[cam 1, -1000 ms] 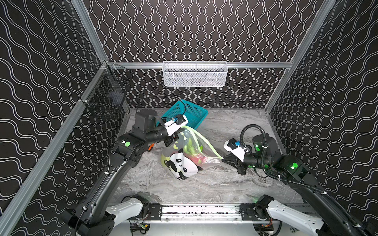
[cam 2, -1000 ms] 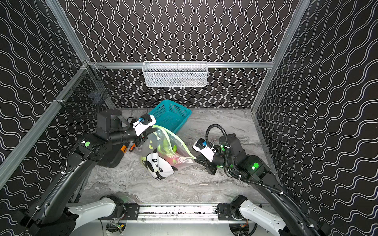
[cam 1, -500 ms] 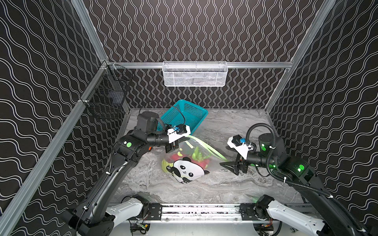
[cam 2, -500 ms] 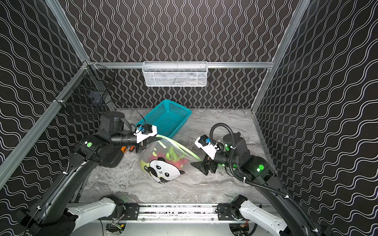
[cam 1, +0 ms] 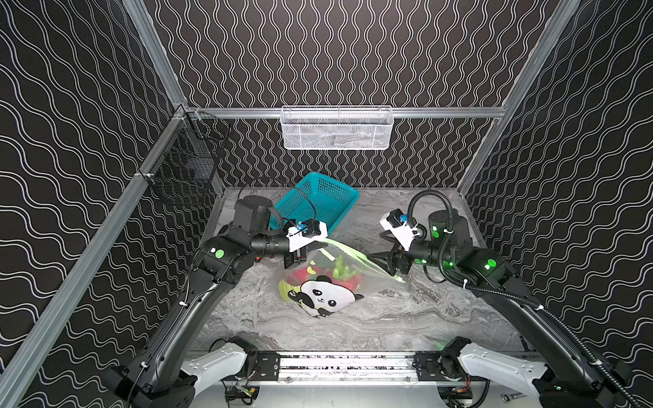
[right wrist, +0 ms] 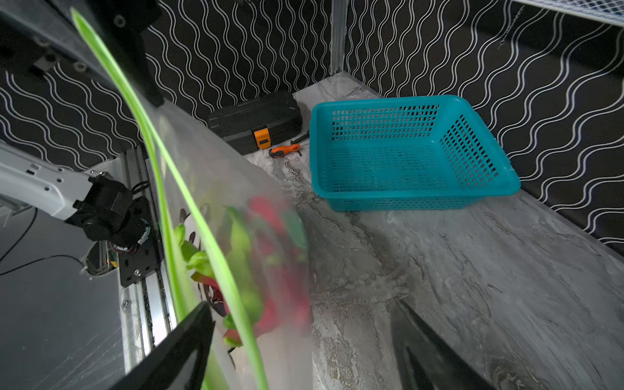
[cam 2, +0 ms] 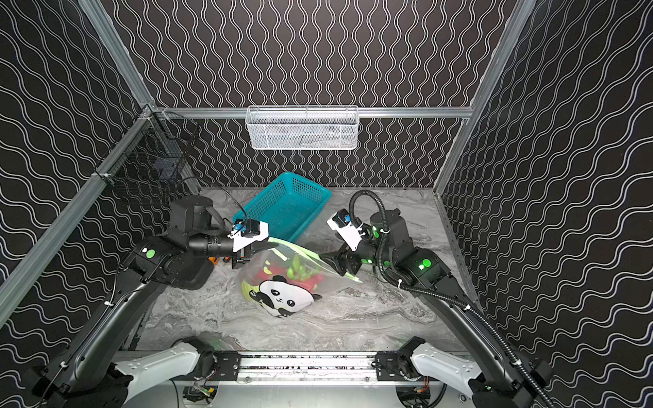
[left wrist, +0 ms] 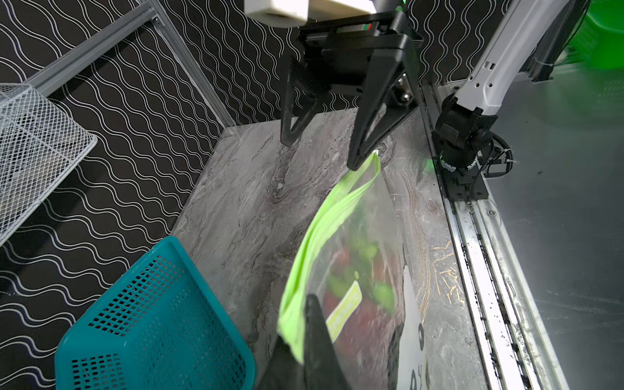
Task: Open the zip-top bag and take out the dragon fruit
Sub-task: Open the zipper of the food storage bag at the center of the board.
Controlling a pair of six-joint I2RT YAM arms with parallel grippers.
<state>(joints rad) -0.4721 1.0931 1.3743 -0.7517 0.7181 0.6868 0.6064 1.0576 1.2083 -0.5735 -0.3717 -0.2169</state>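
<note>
The robot's right gripper will close on the lime-green strip's back edge point(cam 1: 368, 259) point(right wrist: 239, 313), facing the teal mesh basket, near the middle of the zip-top bag's opening.
The clear zip-top bag point(cam 1: 319, 300) point(cam 2: 279, 296) with a panda print rests on the marble table, its lime-green strip point(left wrist: 337, 209) stretched up between the arms. The red and green dragon fruit point(cam 1: 328, 273) point(cam 2: 300, 273) point(right wrist: 270, 236) lies inside. My left gripper point(cam 1: 311, 247) point(cam 2: 272, 244) point(left wrist: 300, 324) is shut on the strip's left corner. My right gripper point(cam 1: 380, 263) point(cam 2: 330, 265) point(right wrist: 302, 310) stands open around the strip's right end, one finger point(left wrist: 361, 148) touching its tip. In the right wrist view the strip's two lips run slightly apart.
A teal mesh basket point(cam 1: 318, 201) point(right wrist: 405, 155) stands tilted behind the bag. A black toolbox point(right wrist: 256, 118) and an orange screwdriver point(right wrist: 283, 150) lie by the left wall. A white wire basket point(cam 1: 335, 129) hangs on the back wall and a black one point(cam 1: 187, 166) on the left wall.
My right gripper has opened and let go of the bag's right corner. My left gripper, still shut on the strip, has come lower and nearer, and the bag has sagged onto the table.
</note>
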